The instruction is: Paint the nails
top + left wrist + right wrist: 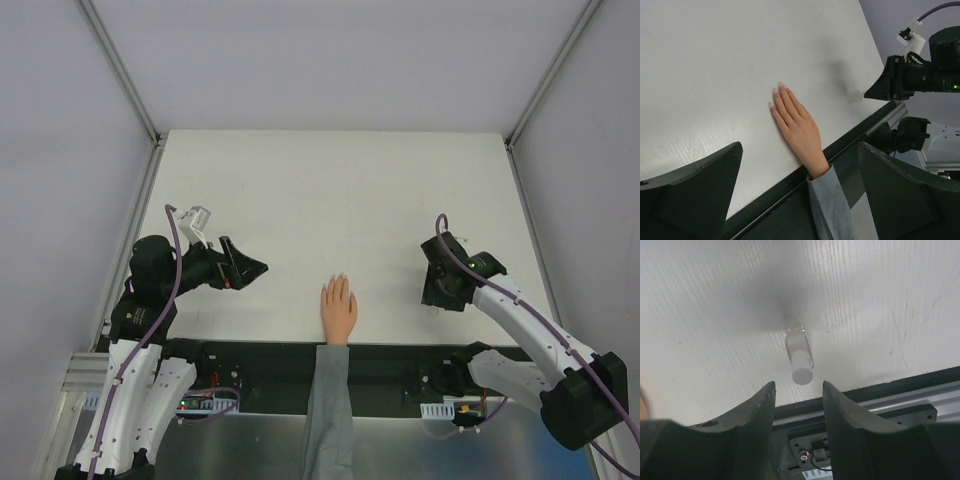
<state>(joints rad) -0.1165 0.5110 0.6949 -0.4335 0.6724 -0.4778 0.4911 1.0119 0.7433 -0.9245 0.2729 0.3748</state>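
My left gripper should close on the clear body [852,97] of the little bottle, under its white cap, after my right gripper brings the bottle over.
A small peach-coloured hand [338,310] in a grey sleeve [328,410] lies flat on the white table [330,190] at its near edge, fingers pointing away. Its pale pinkish nails [776,91] show at the fingertips. A little clear bottle with a white cap [800,359] stands upright on the table to the right of the hand. My right gripper [798,384] hangs right over it, jaws part-way apart, the cap just beyond the fingertips and untouched. My left gripper [255,268] hovers left of the hand, open wide and empty.
The table's dark front rail [400,352] runs just in front of the hand and the bottle. Grey walls enclose the table on the left, right and far sides.
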